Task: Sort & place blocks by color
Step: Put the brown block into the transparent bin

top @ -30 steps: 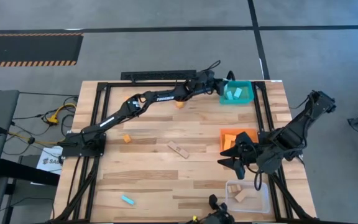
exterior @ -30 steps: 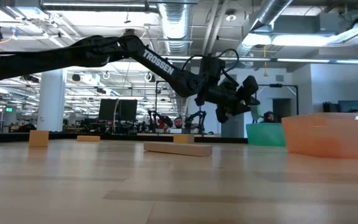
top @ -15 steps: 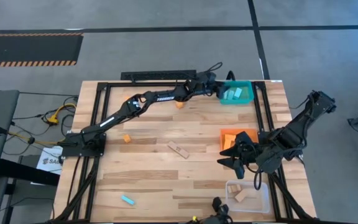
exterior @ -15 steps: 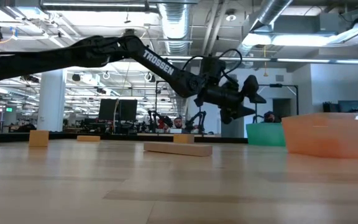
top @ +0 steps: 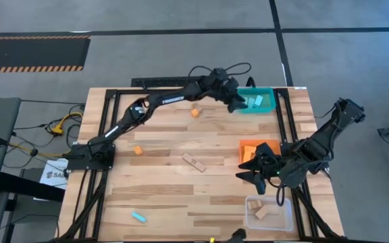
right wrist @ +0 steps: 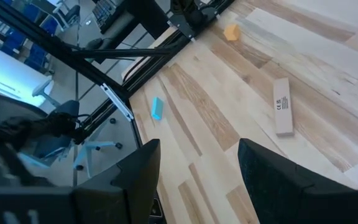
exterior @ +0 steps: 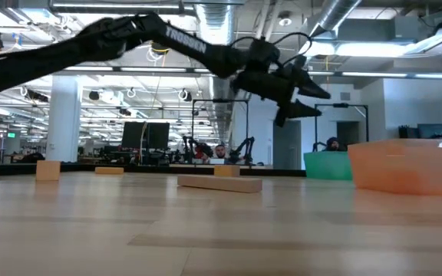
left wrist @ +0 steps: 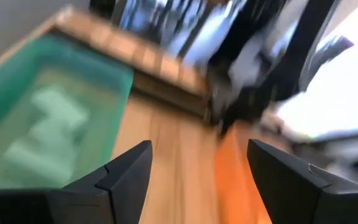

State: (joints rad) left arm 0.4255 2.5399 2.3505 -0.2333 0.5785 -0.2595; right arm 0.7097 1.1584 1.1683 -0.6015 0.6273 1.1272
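I should next move my left gripper over to the end of the tan arched block [top: 198, 106] beside the far orange block and close it there.
Loose blocks lie flat on the table: an orange block [top: 194, 113], a second orange block [top: 137, 150], a long tan block [top: 194, 162] and a cyan block [top: 138, 217]. The right wrist view shows the tan block [right wrist: 283, 106], the cyan block [right wrist: 156, 107] and an orange block [right wrist: 231, 32]. My left gripper [top: 237, 104] hovers open and empty at the teal bin's [top: 270, 106] left edge, high above the table in the low view [exterior: 301, 100]. Its wrist view [left wrist: 197, 180] shows cyan blocks [left wrist: 42, 130] inside that bin. My right gripper [top: 244, 171] waits open and empty by the orange bin [top: 248, 146].
A clear bin [top: 283, 217] at the near right corner holds tan blocks [top: 261, 212]. The teal bin sits at the far right corner and the orange bin at the right edge between them. Black frame rails [top: 110, 128] run along the table's left and right sides.
My left gripper has risen well above the table beside the teal bin, and the arm's elbow has lifted and swung toward the far edge. The right arm and the loose blocks have stayed put.
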